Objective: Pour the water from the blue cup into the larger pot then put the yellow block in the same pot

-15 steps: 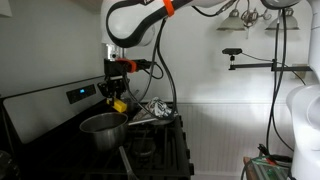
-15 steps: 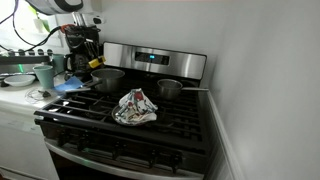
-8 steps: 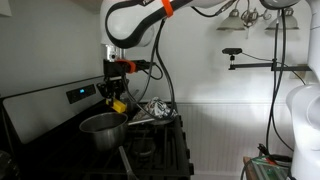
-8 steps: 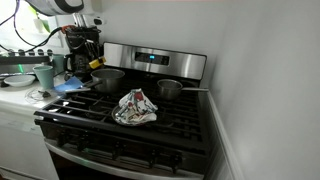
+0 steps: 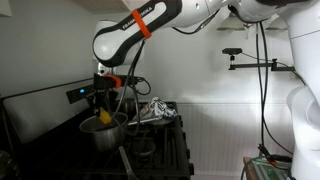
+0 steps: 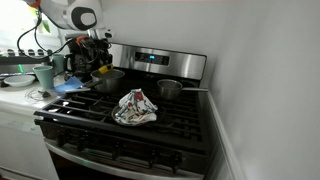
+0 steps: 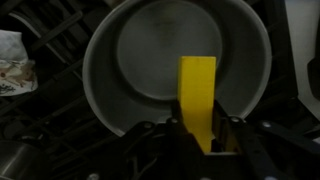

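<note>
My gripper will let go of the yellow block on the grey bottom of the larger pot (image 5: pixel 103 130) (image 7: pixel 169 56), close to the middle of that pot.
My gripper (image 7: pixel 197 128) is shut on the yellow block (image 7: pixel 197 98) and holds it just above the mouth of the larger pot (image 7: pixel 170 60), a wide shiny steel saucepan. In both exterior views the gripper (image 5: pixel 103 112) (image 6: pixel 100 66) hangs over this pot (image 5: pixel 104 131) (image 6: pixel 106 78) on the stove, with the block (image 5: pixel 105 116) (image 6: pixel 100 70) at rim height. The blue cup (image 6: pixel 44 76), pale and tapered, stands upright on the counter beside the stove. The pot's inside looks bare and grey in the wrist view.
A smaller steel pot (image 6: pixel 168 90) sits on the back burner to the right. A crumpled patterned cloth (image 6: pixel 135 107) (image 5: pixel 152 111) lies mid-stove and shows in the wrist view (image 7: pixel 14 60). A blue cloth (image 6: pixel 68 88) lies by the cup. The stove's back panel (image 6: pixel 150 60) rises behind.
The arm has swung over and down with the yellow block, bringing it from above and beside the larger pot to its mouth. The cup, cloth and pots have not moved.
</note>
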Controlling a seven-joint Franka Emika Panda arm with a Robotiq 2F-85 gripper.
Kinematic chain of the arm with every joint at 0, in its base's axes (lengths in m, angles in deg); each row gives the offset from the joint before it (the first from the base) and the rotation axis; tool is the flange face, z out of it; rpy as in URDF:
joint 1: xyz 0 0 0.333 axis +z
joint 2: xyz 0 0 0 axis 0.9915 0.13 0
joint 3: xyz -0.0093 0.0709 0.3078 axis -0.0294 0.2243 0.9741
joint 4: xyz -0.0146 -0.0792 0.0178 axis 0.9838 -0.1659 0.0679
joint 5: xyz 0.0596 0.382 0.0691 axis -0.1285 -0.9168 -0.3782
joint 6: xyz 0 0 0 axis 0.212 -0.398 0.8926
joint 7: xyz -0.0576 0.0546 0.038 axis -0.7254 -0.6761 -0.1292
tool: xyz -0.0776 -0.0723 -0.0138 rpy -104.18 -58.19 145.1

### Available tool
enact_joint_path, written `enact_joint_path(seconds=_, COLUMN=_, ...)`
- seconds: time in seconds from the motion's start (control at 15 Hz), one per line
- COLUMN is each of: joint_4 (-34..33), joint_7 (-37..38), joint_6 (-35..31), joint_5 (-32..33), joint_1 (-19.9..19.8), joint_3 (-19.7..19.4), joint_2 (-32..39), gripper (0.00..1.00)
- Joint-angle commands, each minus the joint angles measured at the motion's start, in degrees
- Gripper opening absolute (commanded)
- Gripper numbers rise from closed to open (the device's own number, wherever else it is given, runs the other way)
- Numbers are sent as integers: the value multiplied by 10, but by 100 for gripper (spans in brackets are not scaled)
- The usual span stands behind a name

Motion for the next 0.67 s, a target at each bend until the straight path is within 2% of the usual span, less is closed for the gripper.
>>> enact_joint_path(seconds=0.0, joint_4=-58, joint_7=-19, joint_6=6, joint_5=-29, joint_1=1, joint_3=5, joint_2=58, gripper=8)
enact_joint_path(seconds=0.6, joint_4=-90, joint_7=-50, joint_6=49, joint_5=-27, joint_1=-1, joint_3=4, joint_2=119, gripper=8)
